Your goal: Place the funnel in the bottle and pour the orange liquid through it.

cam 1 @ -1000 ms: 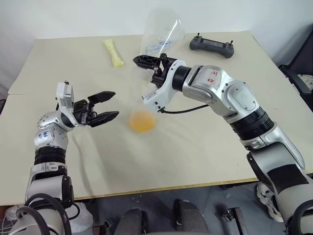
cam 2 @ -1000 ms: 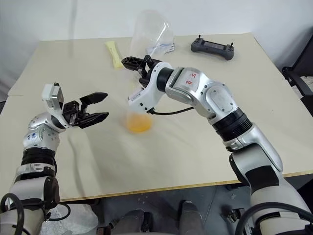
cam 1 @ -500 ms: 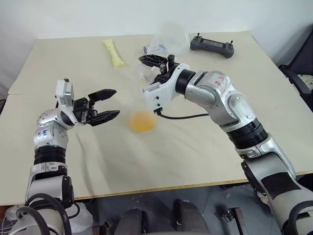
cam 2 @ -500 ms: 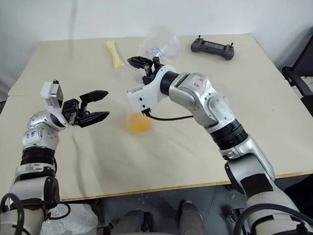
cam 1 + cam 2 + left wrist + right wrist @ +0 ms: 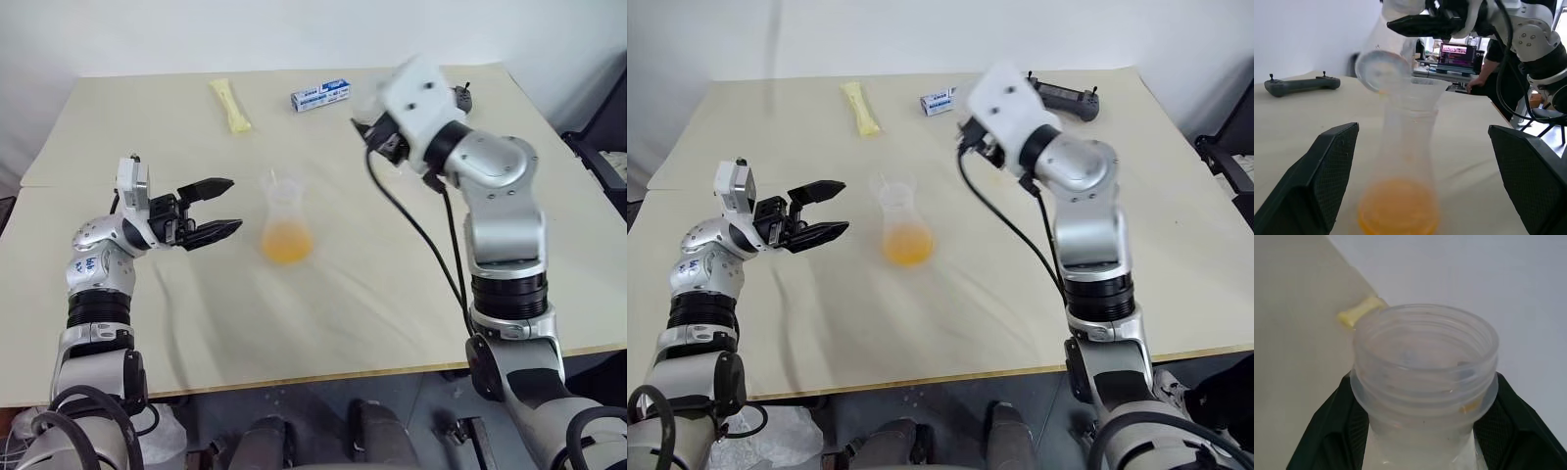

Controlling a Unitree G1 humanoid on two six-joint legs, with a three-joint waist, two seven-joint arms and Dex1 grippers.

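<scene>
Next, I leave the clear container with my right gripper on the bare table level with the bottle (image 5: 432, 226), in front of the black controller.
The clear bottle (image 5: 283, 220) stands upright mid-table, a shallow pool of orange liquid (image 5: 285, 242) in its round base. The see-through funnel (image 5: 279, 184) sits in its neck. My left gripper (image 5: 233, 206) is open, level with the bottle and just to its left, with the bottle showing between its fingers (image 5: 1327, 176) in the left wrist view. My right gripper (image 5: 1420, 421) is raised to the right of the bottle, shut on a clear wide-mouthed container (image 5: 1422, 362) that looks empty. That container's round base (image 5: 1378, 71) shows in the left wrist view.
A pale yellow packet (image 5: 228, 105) and a small blue-and-white box (image 5: 320, 94) lie at the back of the table. A black controller (image 5: 1068, 98) lies at the back right, behind my right arm. A person (image 5: 1488, 73) sits at a screen beyond the table.
My right gripper has swung to the right, away from above the bottle, rolling the clear container out of its tipped-over pose. The left gripper, bottle and funnel stayed put.
</scene>
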